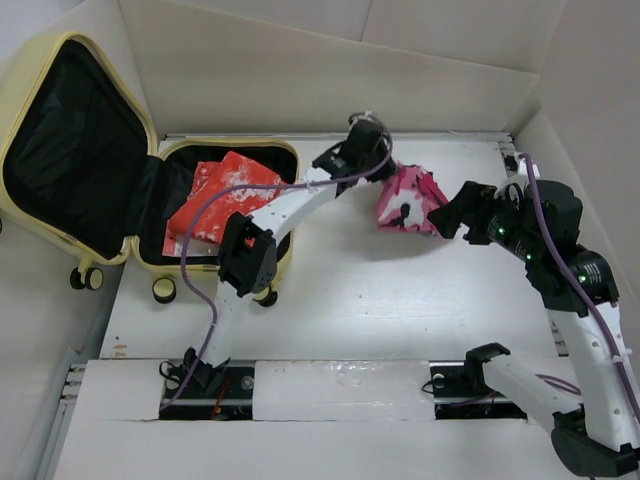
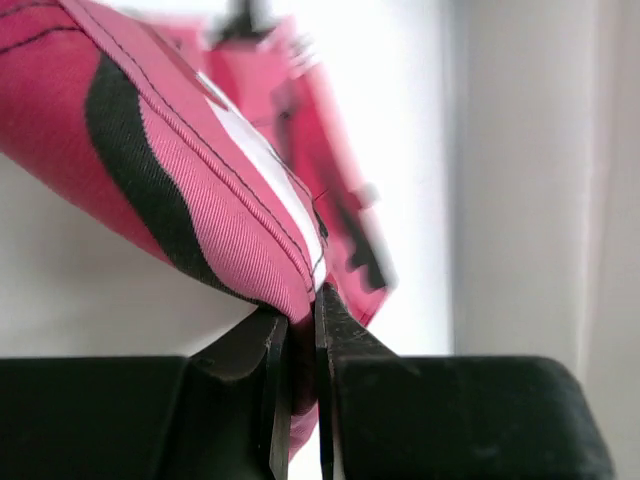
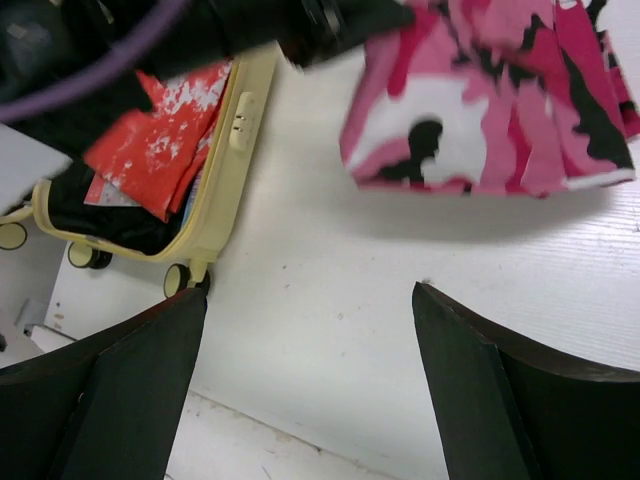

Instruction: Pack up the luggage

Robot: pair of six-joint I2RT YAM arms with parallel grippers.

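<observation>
Next, my left gripper releases the pink camouflage garment, now held above the table, on top of the red and white garment [image 1: 241, 207] in the luggage.
The pale yellow luggage [image 1: 20, 120] lies open at the far left, lid raised, black lining showing. A red and white garment [image 1: 215, 195] lies in its lower half, also seen in the right wrist view [image 3: 165, 135]. My left gripper [image 1: 385, 170] is shut on the edge of a pink camouflage garment [image 1: 408, 200] and holds it above the table; the pinch shows in the left wrist view [image 2: 300, 310]. My right gripper [image 1: 445, 215] is open and empty just right of the garment [image 3: 490, 100], with bare table between its fingers [image 3: 140, 380].
White walls enclose the table [image 1: 400, 290] at the back and sides. The luggage's caster wheels [image 1: 165, 290] stand at its near edge, by the left arm's elbow. A gap with the arm bases runs along the near edge.
</observation>
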